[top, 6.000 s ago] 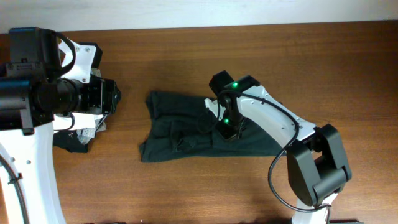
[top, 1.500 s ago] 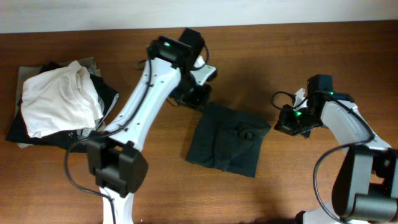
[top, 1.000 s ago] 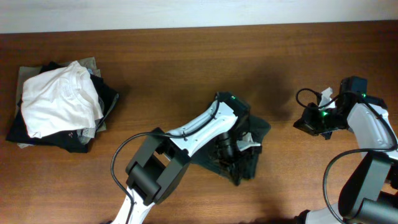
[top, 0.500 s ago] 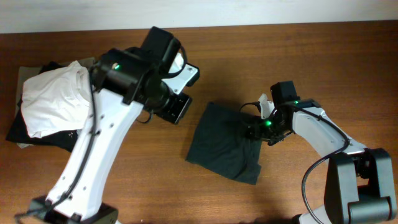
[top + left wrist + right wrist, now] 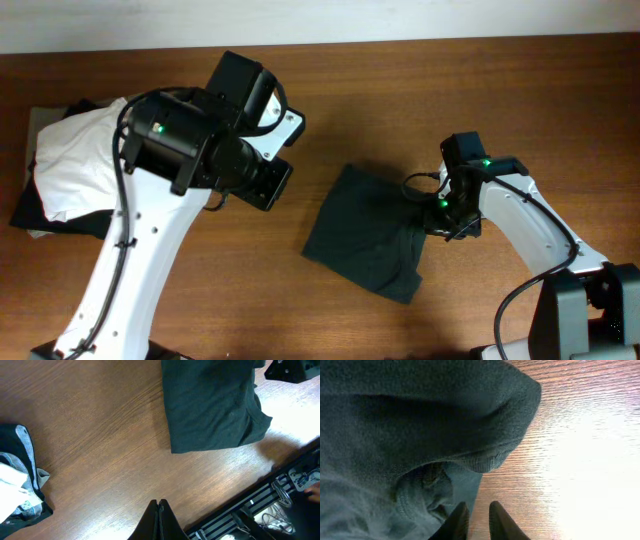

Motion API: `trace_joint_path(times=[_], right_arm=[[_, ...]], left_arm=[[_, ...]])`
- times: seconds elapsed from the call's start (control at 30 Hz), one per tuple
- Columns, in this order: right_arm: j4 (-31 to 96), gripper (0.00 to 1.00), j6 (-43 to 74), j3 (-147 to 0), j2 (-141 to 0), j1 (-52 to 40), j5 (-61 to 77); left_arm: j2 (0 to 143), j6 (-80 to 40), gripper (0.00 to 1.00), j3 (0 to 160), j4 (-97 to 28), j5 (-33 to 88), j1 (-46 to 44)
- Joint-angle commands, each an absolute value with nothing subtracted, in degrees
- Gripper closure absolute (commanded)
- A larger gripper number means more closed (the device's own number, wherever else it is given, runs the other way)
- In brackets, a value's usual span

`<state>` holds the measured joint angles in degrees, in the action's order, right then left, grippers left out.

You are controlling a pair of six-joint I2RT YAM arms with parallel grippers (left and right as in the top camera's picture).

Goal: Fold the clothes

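The shirt's side edge is bunched over the layer below, so the robot's right gripper will take that fold (image 5: 485, 461) and pull it straight before the left gripper lifts the shirt.
The clothes (image 5: 368, 238), a dark charcoal T-shirt, lie folded into a rough square in the middle of the table; no lettering shows. The same shirt fills the top of the left wrist view (image 5: 210, 405) and most of the right wrist view (image 5: 395, 435). My right gripper (image 5: 477, 519) sits low at the shirt's right edge (image 5: 447, 215), jaws a little apart with bare wood between them and one fingertip (image 5: 458, 516) over the cloth's hem. My left gripper (image 5: 159, 508) hangs high above the table to the left of the shirt (image 5: 270, 187), shut on nothing.
A pile of garments with a white shirt (image 5: 85, 160) on top lies at the table's left end; its corner shows in the left wrist view (image 5: 17, 487). The table's front edge with black rails (image 5: 280, 492) below it runs at the lower right of that view.
The left arm has come off the shirt, risen and swung left. The right gripper has moved in to the shirt's right edge. The shirt, spread wide earlier, now lies folded small.
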<state>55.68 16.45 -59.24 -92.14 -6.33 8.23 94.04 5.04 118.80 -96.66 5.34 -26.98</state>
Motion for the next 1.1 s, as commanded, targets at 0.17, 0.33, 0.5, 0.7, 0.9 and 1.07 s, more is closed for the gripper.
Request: trace_joint_path(times=[0.17, 0.33, 0.5, 0.7, 0.9, 1.07], right_arm=[[51.5, 0.58, 3.4, -57.6, -91.4, -7.2, 17.8], [46.5, 0.77, 4.1, -53.8, -91.4, -7.0, 20.4], [52.6, 0.96, 6.4, -59.4, -90.2, -6.2, 11.2], [61.7, 0.47, 15.3, -61.6, -89.9, -4.6, -1.6], [54.8, 0.51, 13.7, -63.8, -90.5, 12.2, 19.3], [51.6, 0.88, 12.3, -61.8, -97.8, 9.0, 19.9]], left_arm=[[81.5, 4.8, 0.88, 119.5, -96.7, 5.5, -26.9], [77.7, 4.8, 0.81, 119.5, -96.7, 5.5, -26.9], [77.7, 4.8, 0.79, 119.5, -96.6, 5.4, -26.9], [77.8, 4.7, 0.74, 119.5, -96.1, 5.6, -26.9], [79.1, 4.8, 0.66, 117.6, -95.2, 13.8, -27.0], [87.5, 7.4, 0.65, 112.9, -88.0, 13.6, -33.7]])
